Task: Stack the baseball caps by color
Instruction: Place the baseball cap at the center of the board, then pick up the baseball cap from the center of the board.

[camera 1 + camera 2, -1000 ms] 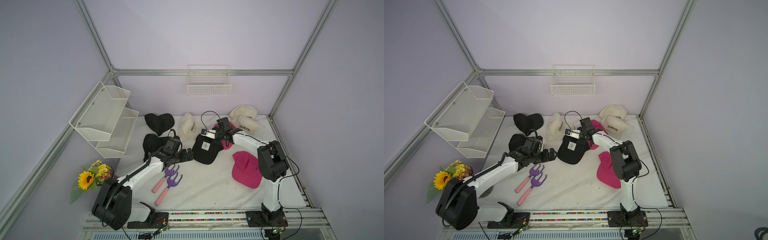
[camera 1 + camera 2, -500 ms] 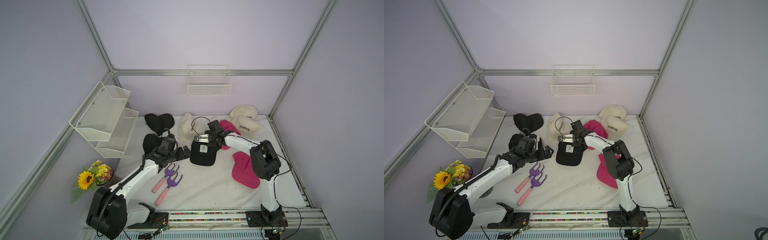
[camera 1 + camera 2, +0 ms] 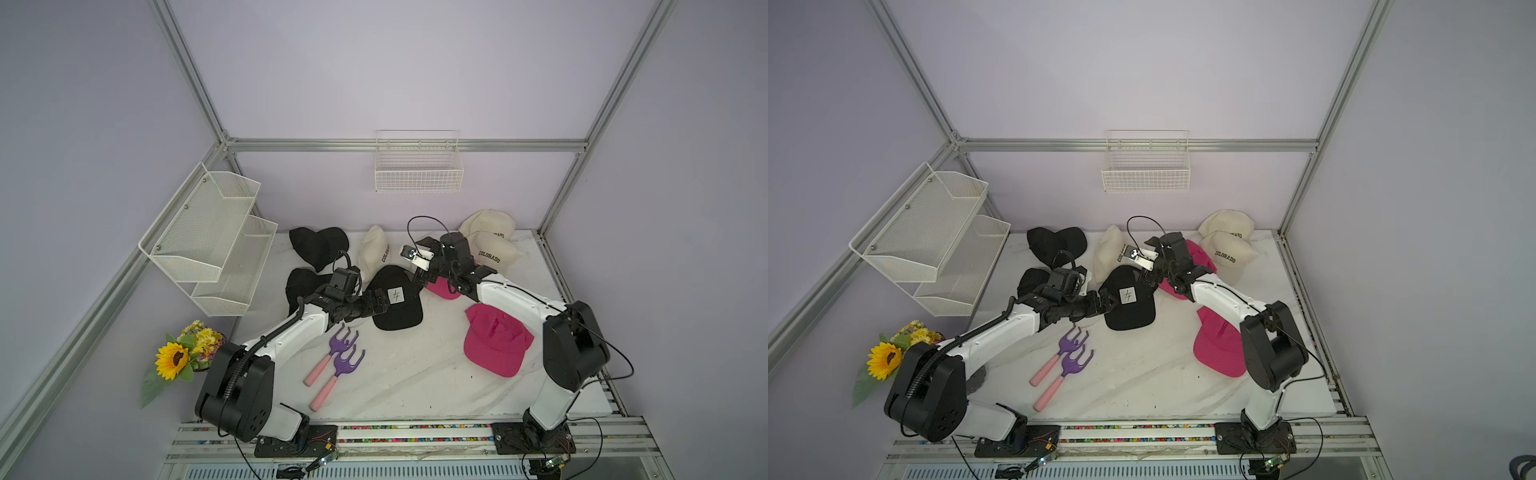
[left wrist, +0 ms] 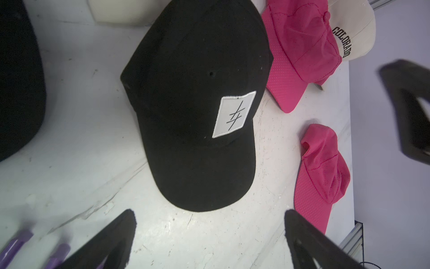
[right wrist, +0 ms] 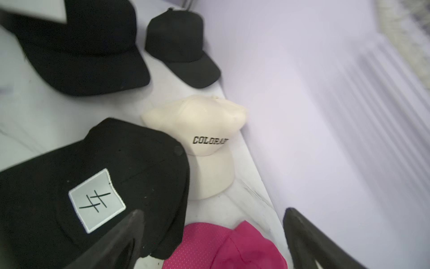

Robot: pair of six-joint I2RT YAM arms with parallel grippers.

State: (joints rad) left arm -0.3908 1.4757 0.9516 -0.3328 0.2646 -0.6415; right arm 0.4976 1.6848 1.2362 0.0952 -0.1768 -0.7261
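Observation:
Next, my left gripper will go to the nearer plain black cap's near-side edge [image 3: 296,309] and close there, because it belongs with the patch cap.
A black baseball cap with a white patch [image 3: 397,305] [image 3: 1128,305] [image 4: 193,104] lies on the table between my two arms. My left gripper [image 3: 379,302] [image 4: 209,214] is open at its left edge, with only bare table between the fingers. My right gripper [image 3: 420,275] [image 5: 214,212] is open over the cap's back edge and a pink cap [image 3: 442,289] [image 5: 223,246]. Two more black caps [image 3: 318,245] [image 3: 302,284] lie at the back left. One cream COLORADO cap [image 3: 376,251] lies mid-back and two others [image 3: 494,253] at the back right. A second pink cap [image 3: 494,343] lies at the right.
Two purple garden forks with pink handles [image 3: 334,361] lie in front of the left arm. A sunflower bunch [image 3: 178,357] stands off the table's left edge. A white mesh shelf [image 3: 212,241] hangs on the left wall and a wire basket [image 3: 417,166] on the back wall.
My right gripper, shut on the patch cap a second ago, carried it left and has opened; the cap now lies free. My left gripper has stayed by the cap's left edge.

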